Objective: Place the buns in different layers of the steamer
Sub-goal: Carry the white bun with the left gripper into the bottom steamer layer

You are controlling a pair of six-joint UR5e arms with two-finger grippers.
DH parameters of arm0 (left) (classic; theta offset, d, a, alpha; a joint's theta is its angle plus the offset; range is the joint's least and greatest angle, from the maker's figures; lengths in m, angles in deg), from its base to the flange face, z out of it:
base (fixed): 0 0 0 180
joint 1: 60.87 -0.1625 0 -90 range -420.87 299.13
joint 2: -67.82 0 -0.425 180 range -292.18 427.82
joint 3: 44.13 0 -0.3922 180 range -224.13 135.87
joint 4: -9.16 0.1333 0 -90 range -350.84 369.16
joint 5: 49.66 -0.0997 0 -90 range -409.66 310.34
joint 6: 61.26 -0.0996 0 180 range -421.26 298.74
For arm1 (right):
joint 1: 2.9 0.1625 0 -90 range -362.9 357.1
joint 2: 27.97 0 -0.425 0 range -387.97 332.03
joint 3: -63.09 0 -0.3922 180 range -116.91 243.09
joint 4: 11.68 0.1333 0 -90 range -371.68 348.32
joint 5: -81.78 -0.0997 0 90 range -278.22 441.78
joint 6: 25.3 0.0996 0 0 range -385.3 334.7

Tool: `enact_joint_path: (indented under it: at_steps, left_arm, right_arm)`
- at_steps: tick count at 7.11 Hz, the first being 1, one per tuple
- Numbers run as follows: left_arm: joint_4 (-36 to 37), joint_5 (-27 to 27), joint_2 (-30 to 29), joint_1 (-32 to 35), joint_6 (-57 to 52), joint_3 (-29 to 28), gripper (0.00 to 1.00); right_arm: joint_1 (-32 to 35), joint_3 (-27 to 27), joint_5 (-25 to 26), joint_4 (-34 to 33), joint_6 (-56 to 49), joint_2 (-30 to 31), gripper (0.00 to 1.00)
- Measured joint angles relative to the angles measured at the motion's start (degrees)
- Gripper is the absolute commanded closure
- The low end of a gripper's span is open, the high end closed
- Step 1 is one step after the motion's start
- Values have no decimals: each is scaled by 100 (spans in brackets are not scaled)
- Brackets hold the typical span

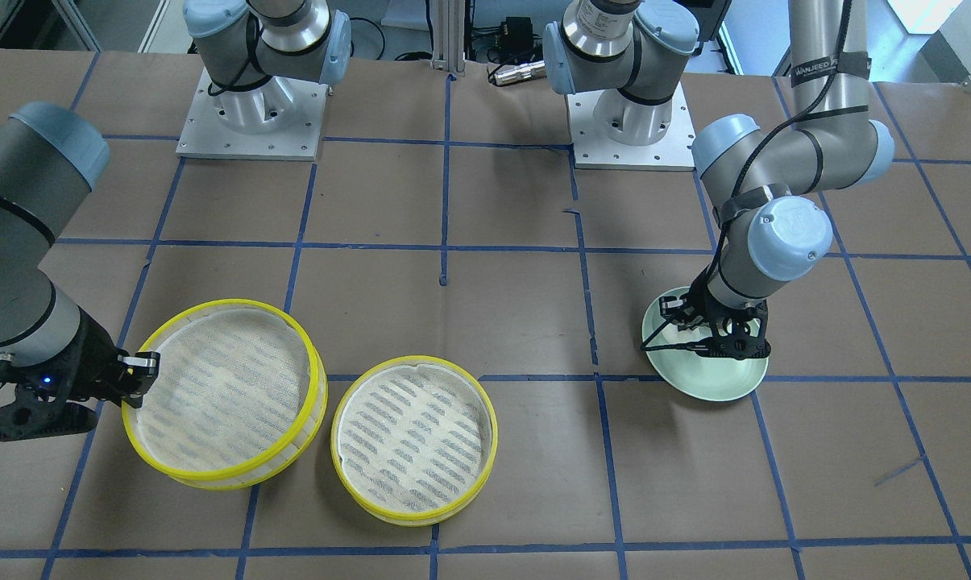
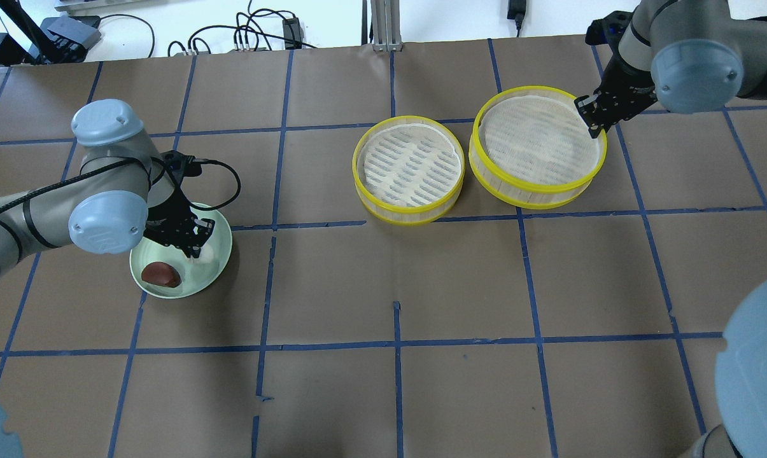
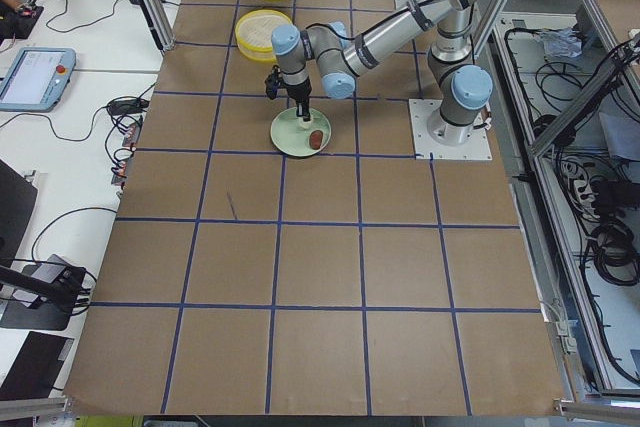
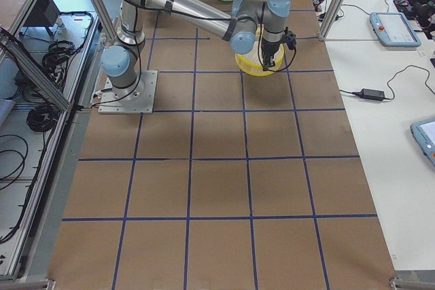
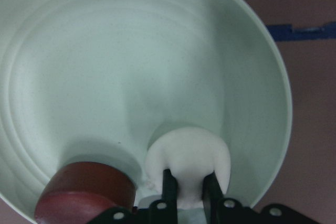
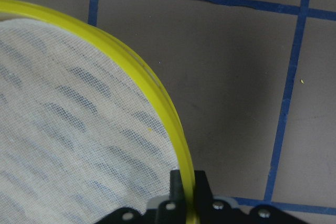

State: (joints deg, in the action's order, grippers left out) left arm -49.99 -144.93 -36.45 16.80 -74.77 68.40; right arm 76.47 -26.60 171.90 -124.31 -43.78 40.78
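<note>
My left gripper has the white bun. It will let go of it in the middle steamer tray (image 1: 466, 449), near the tray's rim facing the plate.
My left gripper (image 5: 190, 190) is shut on the white bun (image 5: 189, 153), which is low in the pale green plate (image 5: 131, 66). The reddish-brown bun (image 5: 84, 192) lies beside it on the plate. In the overhead view the left gripper (image 2: 192, 250) is over the plate (image 2: 225, 232), with the white bun (image 2: 207, 255) and the reddish-brown bun (image 2: 161, 275). Two yellow-rimmed steamer trays stand side by side, empty: one (image 2: 408, 166) toward the middle, one (image 2: 536, 143) on the right. My right gripper (image 2: 592, 123) is shut on the right tray's yellow rim (image 6: 157, 95).
The brown table (image 2: 459, 286) carries a grid of blue tape lines. The arm bases (image 1: 630, 121) stand at the robot's edge. In the front-facing view the right gripper (image 1: 143, 366) is at the gripped tray (image 1: 227, 387), and the other tray (image 1: 412, 435) sits close beside it.
</note>
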Motion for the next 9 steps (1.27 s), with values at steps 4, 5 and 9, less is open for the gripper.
enact_joint_path:
  at_steps: [4, 5, 9]
  left_arm:
    - [-805, 639, 389, 834, 831, -1491, 100]
    - [-561, 894, 272, 1269, 1354, -1629, 100]
    - [1846, 1366, -1104, 2491, 3165, -1710, 74]
  right_arm:
    - [-1, 11, -14, 4, 39, 11, 90]
    - [-1, 10, -7, 4, 43, 9, 90]
    - [2, 4, -17, 4, 46, 5, 90]
